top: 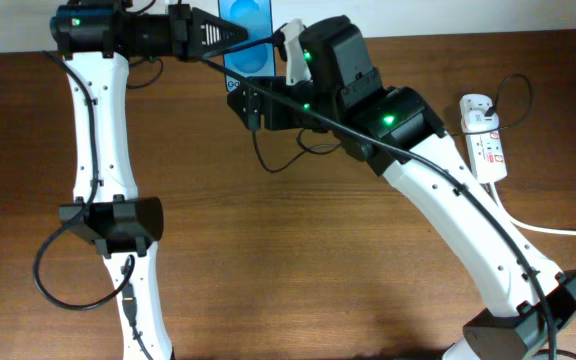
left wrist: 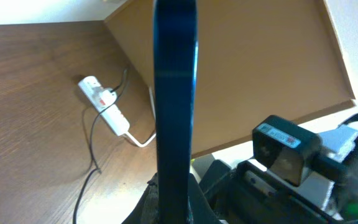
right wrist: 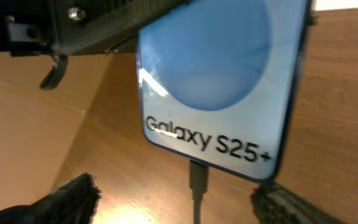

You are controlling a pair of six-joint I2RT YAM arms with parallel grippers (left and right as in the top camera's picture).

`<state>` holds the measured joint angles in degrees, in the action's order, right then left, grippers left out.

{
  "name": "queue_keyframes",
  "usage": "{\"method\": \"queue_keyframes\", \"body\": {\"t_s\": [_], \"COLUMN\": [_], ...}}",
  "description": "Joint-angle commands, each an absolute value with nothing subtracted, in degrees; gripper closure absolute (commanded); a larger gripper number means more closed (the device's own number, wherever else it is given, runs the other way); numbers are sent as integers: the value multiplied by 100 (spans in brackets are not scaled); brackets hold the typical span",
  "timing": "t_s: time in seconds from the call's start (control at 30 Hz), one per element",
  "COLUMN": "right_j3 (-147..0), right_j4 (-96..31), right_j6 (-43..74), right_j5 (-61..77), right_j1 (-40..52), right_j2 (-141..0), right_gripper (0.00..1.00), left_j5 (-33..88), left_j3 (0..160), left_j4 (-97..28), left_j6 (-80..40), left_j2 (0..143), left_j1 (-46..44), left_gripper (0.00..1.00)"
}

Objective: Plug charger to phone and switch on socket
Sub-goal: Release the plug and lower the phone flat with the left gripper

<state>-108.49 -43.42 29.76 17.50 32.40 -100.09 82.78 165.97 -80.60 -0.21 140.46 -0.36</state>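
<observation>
Next, my left gripper puts the phone down on the bare table [top: 269, 152] below the hanging charger cable, in from the far edge of the table.
My left gripper [top: 230, 35] is shut on the phone [top: 251, 20] and holds it up at the table's far edge. In the left wrist view the phone [left wrist: 174, 93] shows edge-on as a dark upright bar between the jaws of that gripper [left wrist: 174, 202]. The right wrist view faces the phone's blue screen [right wrist: 219, 74]. The charger's connector [right wrist: 197, 177] sits in the port on the phone's bottom edge. My right gripper [right wrist: 179, 205] is open, one fingertip either side of the cable and touching neither. The black charger cable [top: 268, 165] hangs below the phone. The white socket [top: 485, 140] lies at the right.
A thick white cord [top: 558, 230] runs from the socket off the right edge. A thin black cable [top: 513, 95] loops at the socket's top. In the left wrist view the socket [left wrist: 104, 106] lies far left, with the right arm's camera housing [left wrist: 284, 149] at the far right.
</observation>
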Motion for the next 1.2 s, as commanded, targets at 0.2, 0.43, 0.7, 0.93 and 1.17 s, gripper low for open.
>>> {"method": "queue_keyframes", "body": {"t_s": [0.2, 0.43, 0.7, 0.93, 1.17], "right_j3": [-11019, -11017, -11017, -11015, -11015], "right_j4": [-6099, -7428, -7841, -7870, -7867], "right_j6": [2705, 2528, 2075, 2075, 2080], "right_j5": [1323, 1319, 1280, 1282, 1284], "right_j1": [2727, 1848, 1638, 1643, 1649], "right_j2": [-9935, -9937, -9948, -9983, -9985], "right_gripper": [2, 2, 2, 2, 1], "left_j5": [5846, 5734, 5422, 4228, 4460], "left_j3": [16479, 14669, 13220, 12586, 12256], "left_j4": [-9511, -9380, -7570, -6788, -6901], "left_j6": [591, 1066, 327, -475, -475], "left_j2": [13992, 13992, 13992, 13992, 13996], "left_j1": [-75, -410, -676, -607, -561], "left_gripper": [100, 100, 100, 100, 100]}}
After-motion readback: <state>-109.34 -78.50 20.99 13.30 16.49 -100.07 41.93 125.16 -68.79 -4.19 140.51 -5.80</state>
